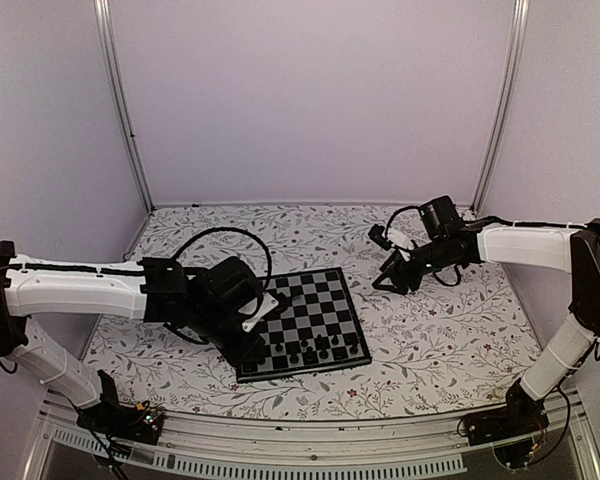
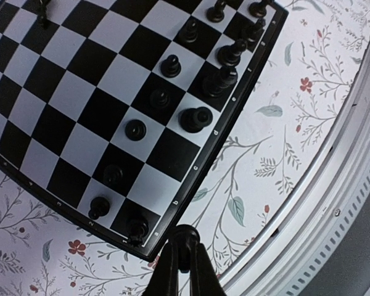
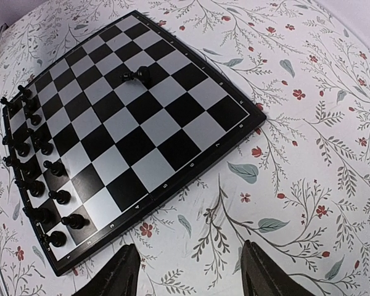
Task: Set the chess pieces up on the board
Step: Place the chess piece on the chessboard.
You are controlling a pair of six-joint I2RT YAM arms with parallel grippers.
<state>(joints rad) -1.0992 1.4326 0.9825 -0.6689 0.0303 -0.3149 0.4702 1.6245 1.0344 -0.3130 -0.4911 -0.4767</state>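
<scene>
The robot's left gripper will release the small black chess piece on the white square at the board's near edge [image 1: 263, 364] [image 2: 155, 192], next to the corner piece.
The board [image 1: 325, 300] lies at the table's middle, and also shows in the left wrist view [image 2: 68, 117] and the right wrist view [image 3: 148, 123]. Two rows of black chess pieces [image 1: 315, 350] stand along its near edge [image 2: 194, 118] [image 3: 43, 185]. One lone piece [image 3: 139, 75] lies tipped further up the board. My left gripper [image 1: 252, 346] [image 2: 185, 250] hovers just off the board's near left corner, shut on a small black chess piece [image 2: 186, 234]. My right gripper [image 1: 390, 278] [image 3: 191, 277] is open and empty above the cover, right of the board.
A floral-patterned cover [image 1: 450, 330] spreads over the table. A metal rail [image 1: 310, 430] runs along the near edge, also in the left wrist view [image 2: 333, 203]. White walls enclose the back and sides.
</scene>
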